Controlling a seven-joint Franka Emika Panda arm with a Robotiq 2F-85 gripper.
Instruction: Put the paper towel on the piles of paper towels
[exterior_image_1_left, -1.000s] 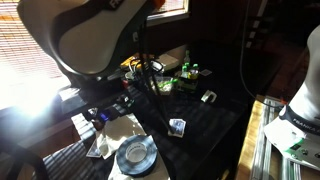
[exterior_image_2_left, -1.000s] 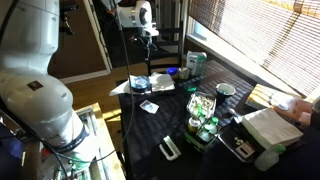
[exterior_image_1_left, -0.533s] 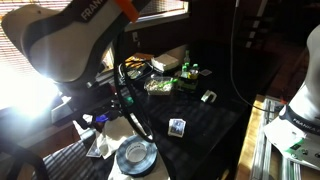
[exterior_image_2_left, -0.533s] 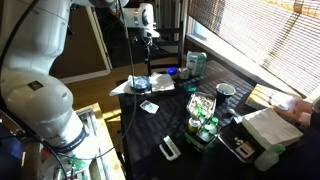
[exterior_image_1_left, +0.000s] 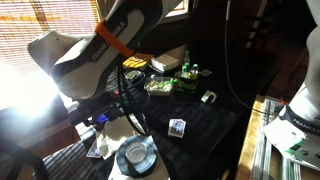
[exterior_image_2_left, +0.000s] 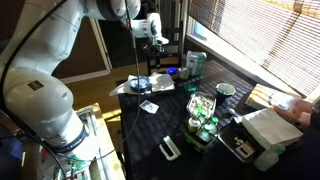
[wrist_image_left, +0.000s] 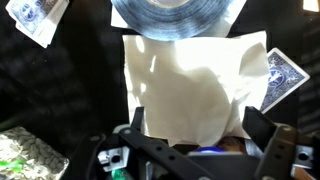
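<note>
Next, my gripper goes next to the paper towel's wrinkled part (exterior_image_1_left: 112, 130) (wrist_image_left: 219, 106) beside the blue printed card, away from the grey plate, and closes there.
In the wrist view the paper towel (wrist_image_left: 190, 80) lies flat on the dark table, a pale sheet just below the round grey plate (wrist_image_left: 178, 12). My gripper (wrist_image_left: 200, 128) is open, with one finger on each side of the towel's near edge. I cannot tell whether the fingers touch it. The towel (exterior_image_1_left: 120, 130) and plate (exterior_image_1_left: 135, 155) also show in an exterior view under my arm. The pile of paper towels (exterior_image_1_left: 168, 60) sits at the far end of the table and shows as a whitish stack (exterior_image_2_left: 268, 125) in both exterior views.
Two printed cards lie beside the towel (wrist_image_left: 38, 18) (wrist_image_left: 283, 78); one shows in an exterior view (exterior_image_1_left: 177, 127). A tray with green items (exterior_image_1_left: 160, 85) stands between the towel and the pile. A small dark box (exterior_image_1_left: 208, 97) lies nearby.
My arm has swung and lowered over the plate end of the table. The towel, plate and cards have not moved.
</note>
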